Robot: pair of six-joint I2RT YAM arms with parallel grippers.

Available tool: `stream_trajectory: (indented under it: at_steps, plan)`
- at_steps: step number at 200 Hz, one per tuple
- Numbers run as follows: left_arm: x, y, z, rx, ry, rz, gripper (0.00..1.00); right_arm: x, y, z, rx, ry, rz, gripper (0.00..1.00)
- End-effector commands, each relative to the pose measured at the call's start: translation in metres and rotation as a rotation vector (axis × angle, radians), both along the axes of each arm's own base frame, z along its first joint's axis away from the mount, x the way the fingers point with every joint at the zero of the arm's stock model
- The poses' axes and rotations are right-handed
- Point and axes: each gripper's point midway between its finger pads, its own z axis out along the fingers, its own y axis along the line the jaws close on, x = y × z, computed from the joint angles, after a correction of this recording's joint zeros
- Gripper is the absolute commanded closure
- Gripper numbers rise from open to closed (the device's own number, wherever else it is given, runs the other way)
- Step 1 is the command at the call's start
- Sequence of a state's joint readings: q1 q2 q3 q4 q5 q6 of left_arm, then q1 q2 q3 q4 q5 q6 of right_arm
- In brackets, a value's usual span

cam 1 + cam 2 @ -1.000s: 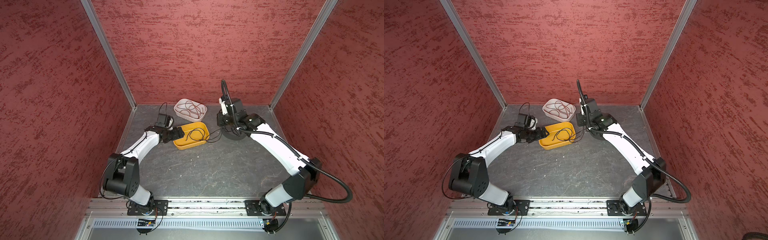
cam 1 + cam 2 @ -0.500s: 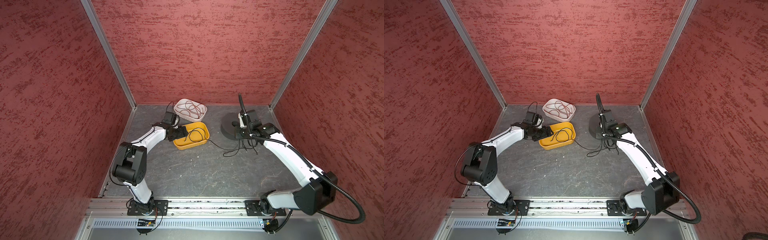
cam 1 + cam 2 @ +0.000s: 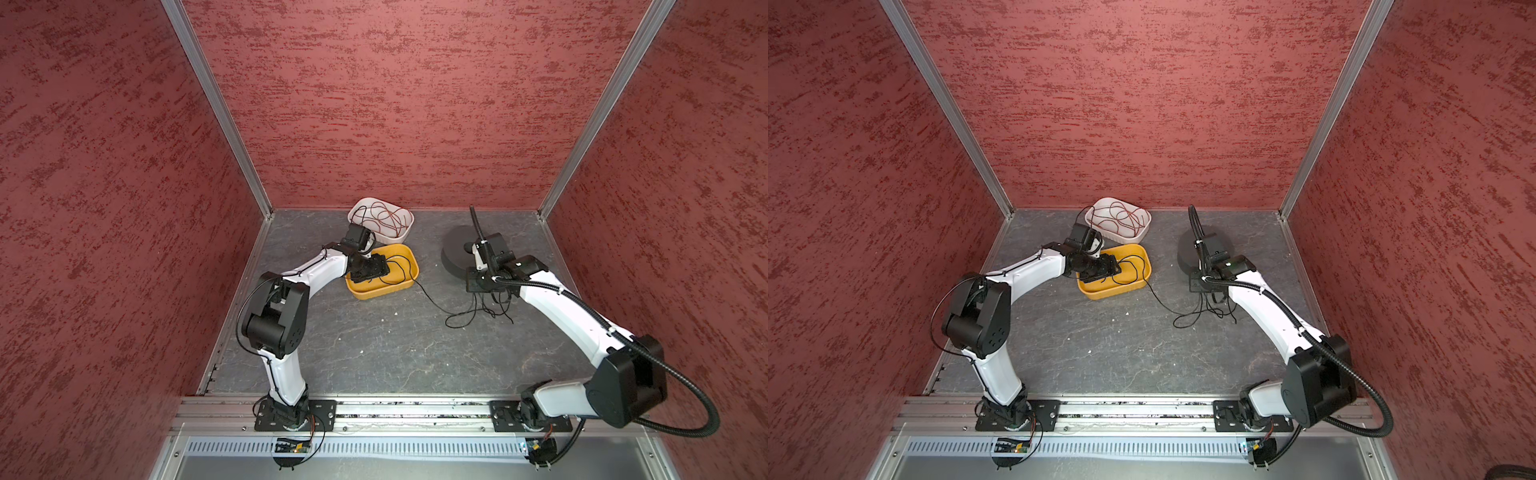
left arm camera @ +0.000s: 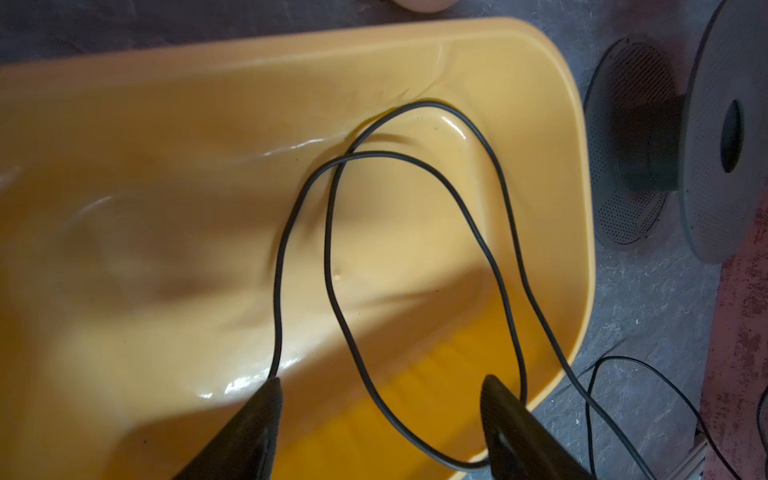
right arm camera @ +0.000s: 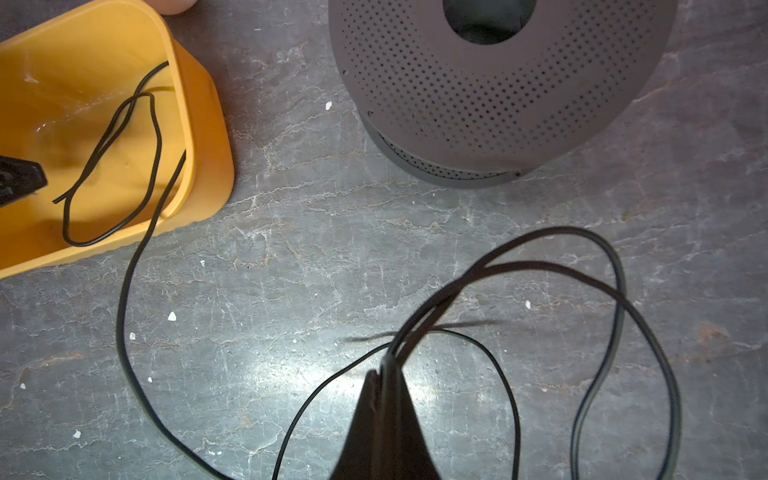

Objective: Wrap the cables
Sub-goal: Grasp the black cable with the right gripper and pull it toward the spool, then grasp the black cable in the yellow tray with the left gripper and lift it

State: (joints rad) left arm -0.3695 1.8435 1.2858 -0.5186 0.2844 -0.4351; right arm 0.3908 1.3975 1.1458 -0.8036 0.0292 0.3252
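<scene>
The gathered strands of cable, now held well above the floor, will be let go by my right gripper from this height and will drop to the floor (image 3: 483, 323) in front of the grey spool.
The cable (image 3: 428, 299) is a thin black wire. It loops inside the yellow tub (image 3: 415, 270), goes over the rim and crosses the floor to a loose tangle. My left gripper (image 4: 382, 379) is open and low inside the tub (image 4: 582, 208). A loop of the cable (image 4: 326, 249) lies between its fingers, and another strand passes behind one fingertip. My right gripper (image 5: 384, 365) is shut on a few strands of the cable (image 5: 120, 311), well above the floor in front of the grey perforated spool (image 5: 498, 104). Both top views show the left gripper (image 3: 1111, 268) in the tub and the right gripper (image 3: 1208, 291) by the spool.
The grey spool (image 3: 455, 257) stands at the back right. A white tub (image 3: 411, 220) holding a reddish wire sits behind the yellow one. Red walls close in three sides. The thick ribbed hose (image 3: 685, 399) trails from the right arm.
My right gripper has moved off the spool towards the front right and has drawn the cable out over the floor. My left gripper has reached into the yellow tub, its jaws narrowing.
</scene>
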Motion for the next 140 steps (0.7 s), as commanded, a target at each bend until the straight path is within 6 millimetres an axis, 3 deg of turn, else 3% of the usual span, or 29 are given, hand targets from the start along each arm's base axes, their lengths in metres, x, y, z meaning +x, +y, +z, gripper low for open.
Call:
stream_trajectory:
  at_steps: [1,32,70,88,117,140]
  plan:
    - [0.003,-0.015,-0.003,-0.026,0.014,-0.018,0.25,0.008,0.005,0.001,0.023,-0.020,0.002,1.00]
    - [0.003,-0.025,-0.012,-0.024,0.039,-0.036,0.29,0.011,0.008,0.004,0.035,-0.034,0.003,1.00]
    - [0.010,-0.033,-0.024,-0.063,0.059,-0.022,0.43,0.014,0.008,0.004,0.037,-0.044,0.002,1.00]
    - [0.014,-0.037,-0.029,-0.077,0.071,-0.025,0.61,0.014,0.008,0.003,0.036,-0.047,0.001,1.00]
    - [0.026,-0.032,-0.018,-0.067,0.039,-0.012,0.99,0.016,0.009,0.002,0.039,-0.048,0.002,1.00]
    - [0.036,-0.029,0.008,-0.056,-0.028,-0.016,1.00,0.018,0.009,0.002,0.034,-0.054,0.000,1.00]
